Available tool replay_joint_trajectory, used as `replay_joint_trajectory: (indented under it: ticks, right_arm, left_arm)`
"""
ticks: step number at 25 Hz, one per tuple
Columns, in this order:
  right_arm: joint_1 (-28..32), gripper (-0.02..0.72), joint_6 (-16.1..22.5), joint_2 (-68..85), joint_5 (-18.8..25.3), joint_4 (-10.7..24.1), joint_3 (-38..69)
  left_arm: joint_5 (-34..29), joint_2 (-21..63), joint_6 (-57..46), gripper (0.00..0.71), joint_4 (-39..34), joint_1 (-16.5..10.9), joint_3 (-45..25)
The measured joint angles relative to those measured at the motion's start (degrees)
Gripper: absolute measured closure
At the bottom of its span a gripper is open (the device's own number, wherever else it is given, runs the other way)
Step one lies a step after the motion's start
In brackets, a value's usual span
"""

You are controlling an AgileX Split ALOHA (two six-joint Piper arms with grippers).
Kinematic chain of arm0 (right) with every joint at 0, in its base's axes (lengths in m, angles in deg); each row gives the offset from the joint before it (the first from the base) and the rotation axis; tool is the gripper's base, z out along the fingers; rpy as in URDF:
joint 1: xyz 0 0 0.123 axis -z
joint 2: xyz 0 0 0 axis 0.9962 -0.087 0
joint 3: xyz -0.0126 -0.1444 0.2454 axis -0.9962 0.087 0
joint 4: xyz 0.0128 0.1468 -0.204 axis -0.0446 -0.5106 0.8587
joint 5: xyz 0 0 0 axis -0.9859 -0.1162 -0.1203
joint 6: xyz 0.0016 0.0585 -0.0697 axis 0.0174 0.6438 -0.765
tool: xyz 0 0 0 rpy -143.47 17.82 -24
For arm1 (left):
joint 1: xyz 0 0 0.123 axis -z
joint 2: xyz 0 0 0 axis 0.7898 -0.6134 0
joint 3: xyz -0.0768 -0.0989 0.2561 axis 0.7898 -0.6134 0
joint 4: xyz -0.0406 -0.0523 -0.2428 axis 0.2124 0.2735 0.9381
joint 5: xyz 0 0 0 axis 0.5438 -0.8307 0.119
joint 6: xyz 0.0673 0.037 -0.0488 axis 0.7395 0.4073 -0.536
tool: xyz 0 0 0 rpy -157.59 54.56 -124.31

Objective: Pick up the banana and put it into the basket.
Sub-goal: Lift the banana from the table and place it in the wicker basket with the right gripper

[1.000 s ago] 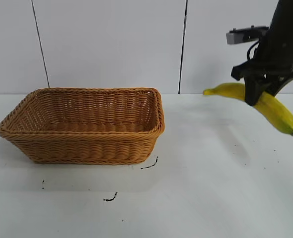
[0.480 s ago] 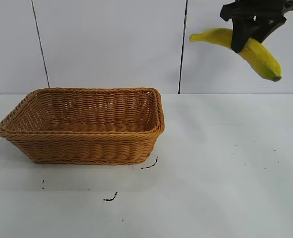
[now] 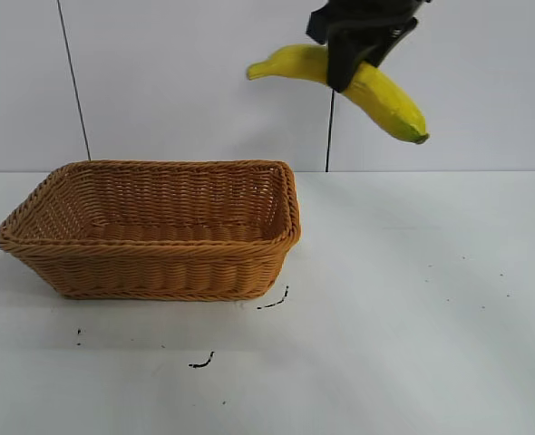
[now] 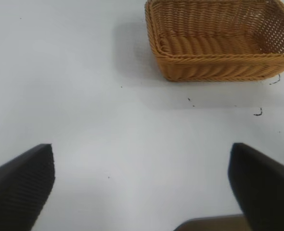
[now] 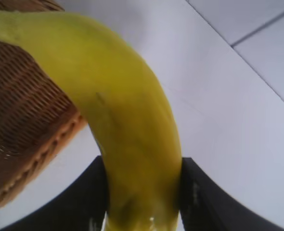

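Observation:
My right gripper will let go of the yellow banana close to the basket's far side, inside the tan wicker basket [image 3: 165, 224].
My right gripper [image 3: 347, 68] is shut on the yellow banana [image 3: 381, 95] and holds it high in the air, just right of the tan wicker basket's [image 3: 150, 272] right end. The banana's stem end points left toward the basket; its greenish tip hangs down to the right. In the right wrist view the banana [image 5: 122, 120] fills the space between the black fingers [image 5: 84, 202], with the basket [image 5: 21, 130] below it. My left gripper [image 4: 142, 183] is open and empty over bare table, away from the basket [image 4: 219, 67]; it is out of the exterior view.
The white table [image 3: 413, 299] carries small black marks [image 3: 202, 362] in front of the basket. A white panelled wall with dark seams [image 3: 72, 82] stands behind.
My right gripper has lifted the banana from near table height and carried it left, toward the basket. The basket has not moved.

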Motion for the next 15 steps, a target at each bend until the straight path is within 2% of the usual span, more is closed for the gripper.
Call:
replay_joint_trajectory:
  ticks: [3, 6, 10, 15]
  right_arm:
    - [-2.9, 0.386, -3.9, -1.33, -3.97, 1.36, 0.0]
    - [-5.48, 0.386, -6.2, -2.68, -10.48, 1.71, 0.0]
    - [-7.53, 0.386, -7.1, -4.73, -17.01, 1.85, 0.0]
    - [-7.88, 0.386, -7.2, -10.17, -21.14, 2.3, 0.0]
  left_arm:
    - [0.0, 0.0, 0.0, 0.015, 0.0, 0.0, 0.0]
    - [0.0, 0.0, 0.0, 0.015, 0.0, 0.0, 0.0]
    - [0.0, 0.0, 0.0, 0.015, 0.0, 0.0, 0.0]
    - [0.0, 0.0, 0.0, 0.015, 0.0, 0.0, 0.0]
